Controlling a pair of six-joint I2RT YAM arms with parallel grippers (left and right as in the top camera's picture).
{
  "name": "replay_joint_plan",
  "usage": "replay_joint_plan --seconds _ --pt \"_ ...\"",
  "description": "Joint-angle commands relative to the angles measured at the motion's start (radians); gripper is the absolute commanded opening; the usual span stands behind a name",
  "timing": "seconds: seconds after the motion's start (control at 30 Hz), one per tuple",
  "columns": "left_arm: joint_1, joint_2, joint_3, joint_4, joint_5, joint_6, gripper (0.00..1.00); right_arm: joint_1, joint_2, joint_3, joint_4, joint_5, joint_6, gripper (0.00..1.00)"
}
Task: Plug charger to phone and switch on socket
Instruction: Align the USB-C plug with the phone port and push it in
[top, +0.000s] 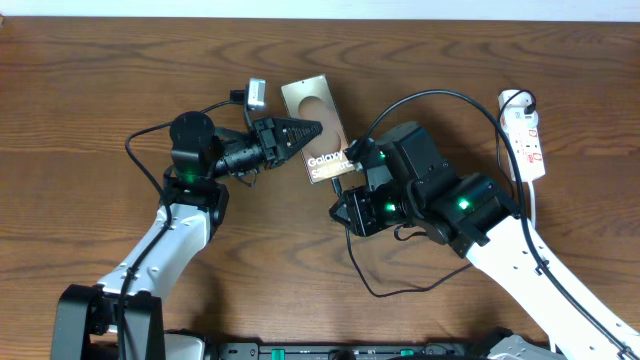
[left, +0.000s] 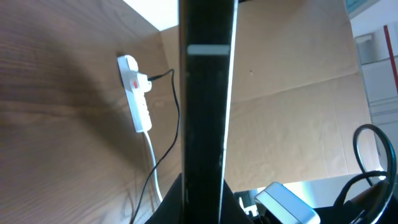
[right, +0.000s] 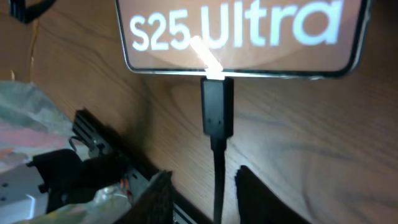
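Note:
The phone will lie flat on the wooden table (top: 328, 194) with the charger's black plug in its port when my left gripper lets go of it.
The phone (top: 318, 122) is held above the wooden table with its brownish face and white "Galaxy" lettering up. My left gripper (top: 303, 131) is shut on its left edge. In the left wrist view the phone (left: 205, 93) stands edge-on between the jaws (left: 205, 193). The charger's black plug (top: 340, 182) sits at the phone's near end. In the right wrist view the plug (right: 217, 115) meets the phone's bottom edge (right: 236, 37). My right gripper (right: 202, 180) is open, with the cable running between its fingers without touching them. The white socket (top: 526, 135) lies at the far right.
The charger's thin black cable (top: 440, 96) runs from the socket under my right arm and loops near the front (top: 400, 290). The socket and its white cord also show in the left wrist view (left: 135, 93). A cardboard wall (left: 292, 62) stands behind the table.

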Motion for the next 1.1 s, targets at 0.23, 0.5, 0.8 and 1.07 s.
replay_joint_plan --seconds 0.23,0.5,0.8,1.07 --pt "0.0 -0.013 0.004 0.011 -0.016 0.002 0.07 0.0 0.012 0.022 0.017 0.068 0.01 0.23" --pt "0.0 -0.013 0.004 0.011 0.007 -0.012 0.07 0.029 0.063 0.022 0.052 0.069 0.013 0.06" --pt "0.0 -0.013 0.004 0.012 0.11 0.028 0.07 0.023 0.062 0.031 0.202 0.139 0.013 0.01" --pt "-0.045 -0.013 0.004 0.012 0.117 0.061 0.07 0.016 0.04 0.045 0.223 0.173 0.014 0.01"
